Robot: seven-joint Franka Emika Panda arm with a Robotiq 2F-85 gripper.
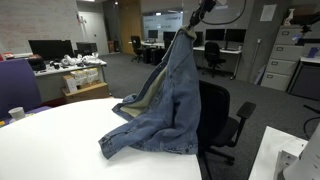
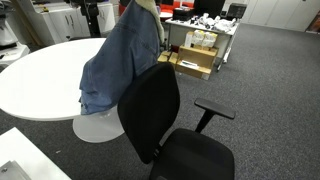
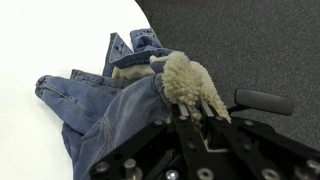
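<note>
Next, my gripper lets go of the denim jacket over the black office chair's back (image 1: 180,98). It will let go on the seat side of the chair's back, away from the white table.
A blue denim jacket (image 1: 165,105) with a cream fleece collar hangs from my gripper (image 1: 192,27), its lower part resting on the round white table (image 1: 60,140). It also shows in an exterior view (image 2: 118,60), draped at the table's edge beside a black office chair (image 2: 150,105). In the wrist view my gripper (image 3: 182,102) is shut on the fleece collar (image 3: 188,80), and the denim (image 3: 100,110) hangs down below it onto the white tabletop (image 3: 50,40).
The black office chair (image 1: 215,115) stands right against the table, its armrest showing in the wrist view (image 3: 265,100). A cup (image 1: 16,113) sits at the table's far edge. Desks, monitors and cardboard boxes (image 2: 195,55) stand behind on grey carpet.
</note>
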